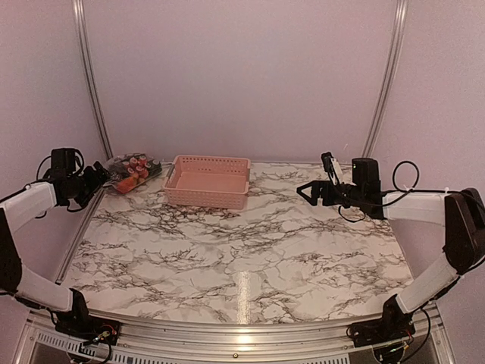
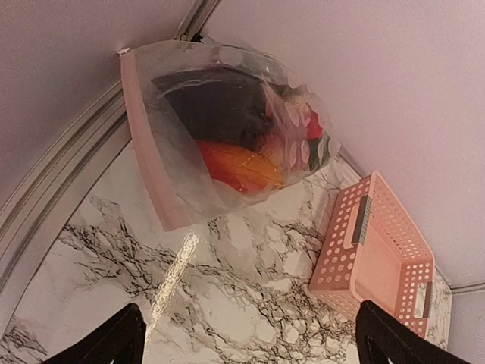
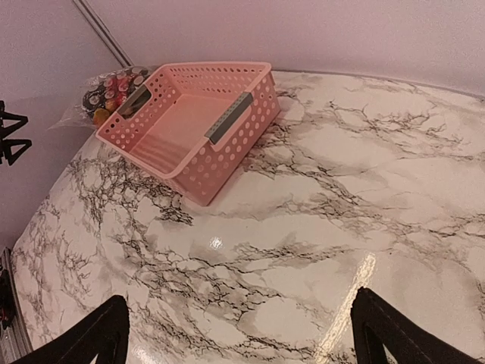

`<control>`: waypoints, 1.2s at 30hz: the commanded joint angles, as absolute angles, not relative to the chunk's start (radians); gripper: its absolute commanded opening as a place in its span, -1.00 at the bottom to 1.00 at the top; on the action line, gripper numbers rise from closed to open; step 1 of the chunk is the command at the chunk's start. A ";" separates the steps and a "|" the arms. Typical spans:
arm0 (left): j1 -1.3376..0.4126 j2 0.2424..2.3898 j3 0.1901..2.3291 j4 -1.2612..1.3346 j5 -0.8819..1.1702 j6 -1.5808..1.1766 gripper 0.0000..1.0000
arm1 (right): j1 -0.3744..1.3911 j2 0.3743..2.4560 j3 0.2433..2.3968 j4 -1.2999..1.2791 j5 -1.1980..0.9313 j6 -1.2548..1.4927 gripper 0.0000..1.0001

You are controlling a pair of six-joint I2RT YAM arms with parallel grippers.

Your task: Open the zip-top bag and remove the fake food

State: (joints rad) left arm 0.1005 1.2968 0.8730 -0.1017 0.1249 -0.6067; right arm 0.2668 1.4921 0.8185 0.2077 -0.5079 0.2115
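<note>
The robot's left gripper should next go to the zip-top bag's pink zip strip (image 1: 111, 185) (image 2: 173, 215) and close near the end opposite the white slider.
The zip-top bag (image 1: 133, 170) lies flat at the table's back left corner, its pink zip strip (image 2: 148, 144) facing the left arm and pressed shut. The fake food (image 2: 241, 168) shows through the clear plastic: an orange piece, a dark purple one (image 2: 212, 106) and red bits (image 2: 312, 127). My left gripper (image 1: 95, 180) hovers just left of the bag, open and holding nothing; in its wrist view the left gripper (image 2: 250, 337) stands short of the bag. My right gripper (image 1: 306, 192) hangs open over the right side of the table, and the right gripper (image 3: 239, 334) has bare marble below it.
A pink slotted basket (image 1: 204, 197) stands right of the bag at the back, empty; the basket (image 2: 337, 250) lies close to the bag's far end. From the right wrist the basket (image 3: 227, 152) hides part of the bag (image 3: 106, 95). Walls and metal rails border the table.
</note>
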 commanded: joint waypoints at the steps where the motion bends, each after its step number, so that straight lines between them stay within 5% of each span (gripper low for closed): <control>1: 0.178 1.321 0.889 -0.141 0.173 -0.678 0.98 | 0.277 1.476 0.844 0.190 -0.508 0.197 0.97; 21: 0.246 1.593 0.997 -0.010 0.031 -0.850 0.93 | 0.278 1.500 0.835 0.193 -0.520 0.174 0.97; 36: 0.256 1.907 1.187 0.190 0.101 -0.960 0.46 | 0.278 1.545 0.863 0.189 -0.520 0.160 0.97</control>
